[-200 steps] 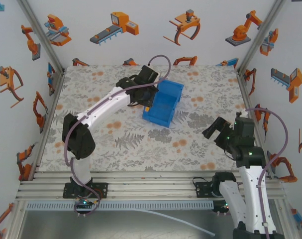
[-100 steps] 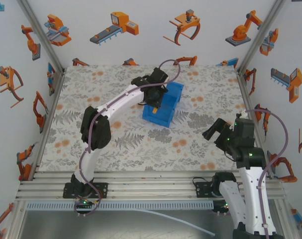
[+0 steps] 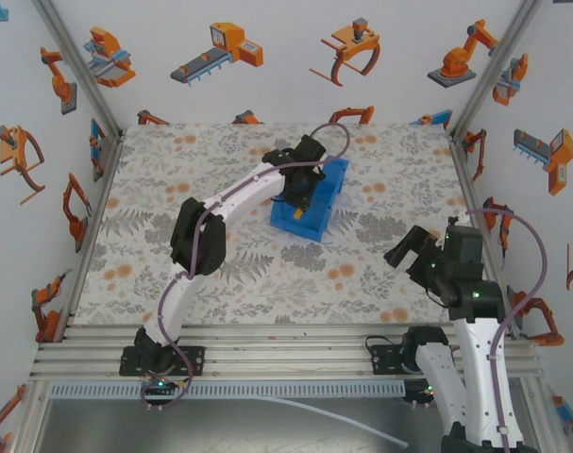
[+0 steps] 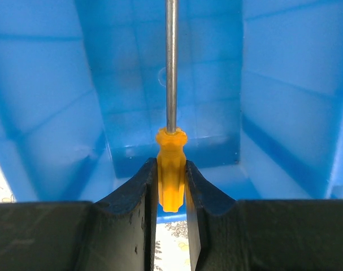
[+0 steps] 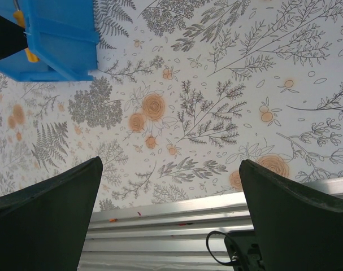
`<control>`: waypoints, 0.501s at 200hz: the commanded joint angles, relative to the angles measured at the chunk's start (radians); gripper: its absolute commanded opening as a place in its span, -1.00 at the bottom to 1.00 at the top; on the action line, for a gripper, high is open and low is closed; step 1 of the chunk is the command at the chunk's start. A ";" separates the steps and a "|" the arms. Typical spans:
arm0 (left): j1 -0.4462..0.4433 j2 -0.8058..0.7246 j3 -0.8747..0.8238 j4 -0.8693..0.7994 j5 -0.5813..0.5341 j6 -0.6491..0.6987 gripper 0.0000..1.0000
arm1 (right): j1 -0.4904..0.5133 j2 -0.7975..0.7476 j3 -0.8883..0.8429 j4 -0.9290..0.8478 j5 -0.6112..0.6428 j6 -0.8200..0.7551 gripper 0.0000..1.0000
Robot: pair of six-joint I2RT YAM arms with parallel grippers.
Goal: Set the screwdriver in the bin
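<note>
Next, my left gripper releases the screwdriver on the blue bin's bottom [image 3: 306, 207] [image 4: 152, 79], with the screwdriver's handle close to the bin's near side.
My left gripper [image 4: 171, 183] is shut on the orange-yellow handle of the screwdriver [image 4: 170, 164]. Its thin metal shaft points away from the fingers, over the inside of the blue bin [image 4: 284, 107]. In the top view the left gripper [image 3: 300, 193] hangs over the near part of the bin [image 3: 326, 193], which stands on the flowered mat towards the back. A bit of the handle shows at the bin's edge in the right wrist view, where the bin [image 5: 61, 36] sits at the upper left. My right gripper [image 3: 406, 247] is open and holds nothing, near the right side of the table.
The flowered mat [image 3: 229, 255] covers the table. An aluminium rail [image 5: 177, 223] runs along the near edge, below the right gripper. Printed walls close in the left, back and right sides.
The left arm has reached further right and forward, carrying the screwdriver from beside the bin to over its inside. The right arm has stayed where it was.
</note>
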 commanded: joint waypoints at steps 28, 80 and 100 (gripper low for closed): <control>-0.004 0.056 0.075 -0.013 0.019 0.049 -0.62 | 0.004 -0.002 0.001 -0.011 0.005 -0.009 0.99; -0.004 0.090 0.087 -0.014 0.026 0.069 -0.54 | 0.004 0.001 0.000 -0.009 0.005 -0.009 0.99; -0.004 0.100 0.094 -0.013 0.029 0.073 -0.53 | 0.004 0.000 0.000 -0.011 0.006 -0.009 0.99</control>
